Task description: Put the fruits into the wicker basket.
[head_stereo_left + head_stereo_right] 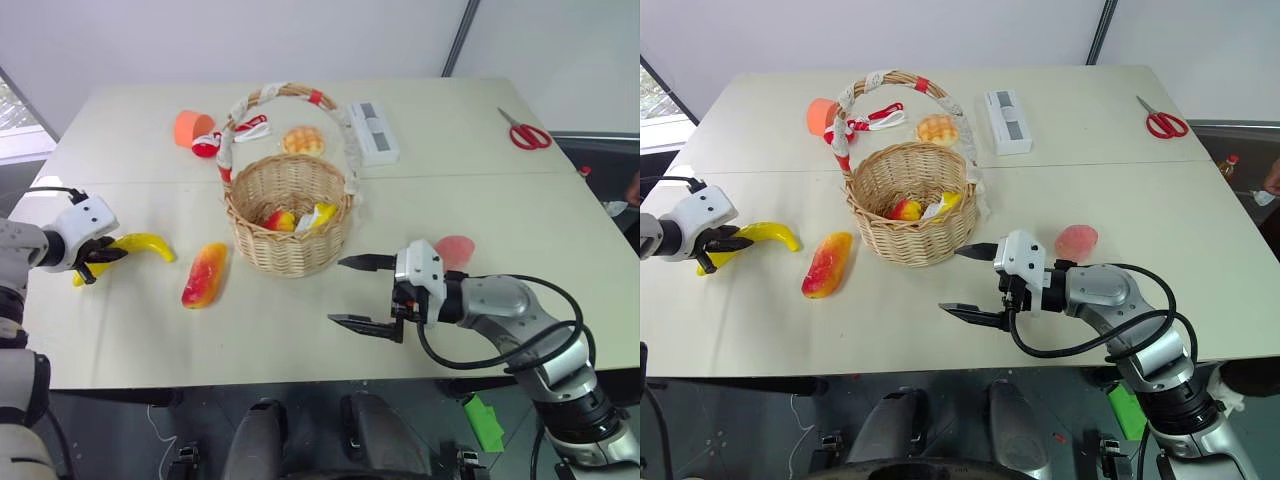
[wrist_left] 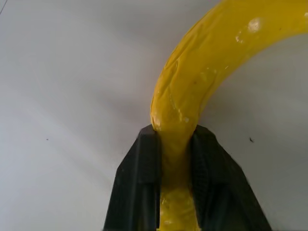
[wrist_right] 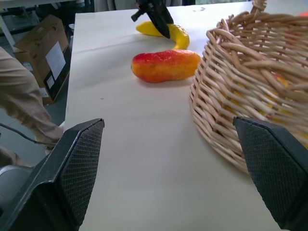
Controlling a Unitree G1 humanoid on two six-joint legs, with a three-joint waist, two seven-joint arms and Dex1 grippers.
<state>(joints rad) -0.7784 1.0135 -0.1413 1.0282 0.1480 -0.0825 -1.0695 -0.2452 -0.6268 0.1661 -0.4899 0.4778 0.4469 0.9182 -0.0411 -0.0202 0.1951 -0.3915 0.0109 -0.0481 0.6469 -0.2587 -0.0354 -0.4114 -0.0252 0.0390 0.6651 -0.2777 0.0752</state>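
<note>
Next, I release the yellow banana, which still lies on the table, with my left gripper in the wicker basket [image 1: 290,203], just behind the fruit pieces there.
The yellow banana [image 1: 143,245] lies on the table at the far left, and my left gripper [image 1: 95,262] is shut on its stem end; the left wrist view shows the banana [image 2: 202,72] squeezed between the two black fingers [image 2: 139,183]. An orange-red mango [image 1: 205,275] lies between the banana and the wicker basket [image 1: 290,250], which holds a few fruit pieces [image 1: 281,220]. A pink peach [image 1: 456,250] rests right of the basket, behind my right gripper [image 1: 342,292], which is open and empty just in front of the basket [image 3: 250,96].
Behind the basket are an orange cup [image 1: 192,127], a bread bun [image 1: 303,141], a white box [image 1: 373,132] and a red-and-white cloth strip [image 1: 245,129]. Red scissors [image 1: 525,132] lie at the far right. A person's leg [image 3: 24,106] and a cardboard box [image 3: 48,53] stand beyond the table's front edge.
</note>
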